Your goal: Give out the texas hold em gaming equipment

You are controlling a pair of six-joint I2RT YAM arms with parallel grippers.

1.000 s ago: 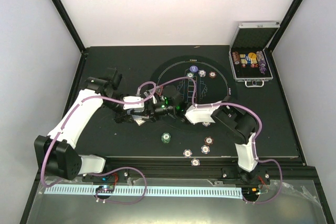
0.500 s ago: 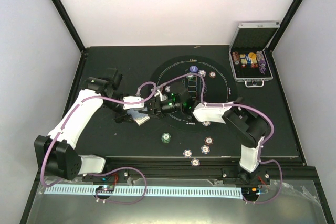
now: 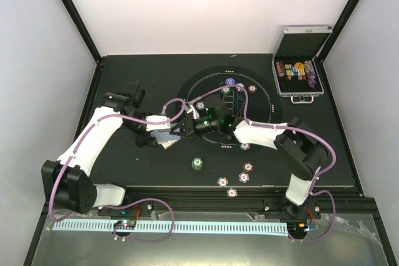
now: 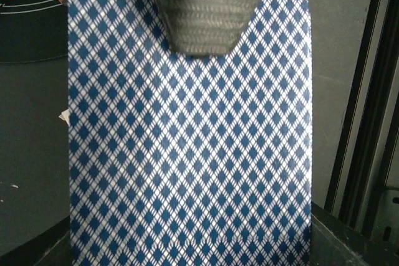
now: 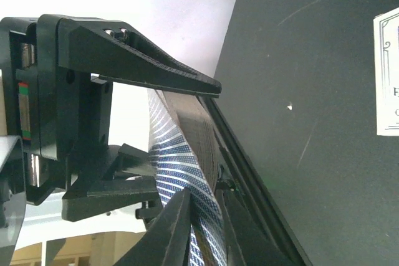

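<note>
My left gripper is still clamping the bowing top card to the deck, so I will ease my right gripper back, open it and take its loose end (image 5: pixel 197 256) again.
My left gripper (image 3: pixel 163 135) is shut on a deck of playing cards (image 3: pixel 168 143) at the left of the round mat (image 3: pixel 262 101). Their blue-and-white diamond backs (image 4: pixel 187 141) fill the left wrist view. My right gripper (image 3: pixel 182 130) reaches in from the right and is shut on the top card (image 5: pixel 187 172), which bows away from the deck between my right gripper (image 5: pixel 206 232) fingers. One right finger (image 4: pixel 209 4) lies over the deck's top edge. Poker chips lie on the table: a green one (image 3: pixel 197 163), a few near the front (image 3: pixel 244 177) and a few on the mat's far side (image 3: pixel 240 86).
An open silver case (image 3: pixel 301 73) with chip rolls stands at the back right. A white button (image 3: pixel 245 146) lies at the mat's near rim. A face-up card (image 5: pixel 386 73) lies on the black table. A black frame rail (image 4: pixel 358 110) runs along the table's edge.
My right gripper's jaws have narrowed from wide apart onto the deck's top card, and the right arm has drawn back to the right. The left arm with the deck has hardly moved.
</note>
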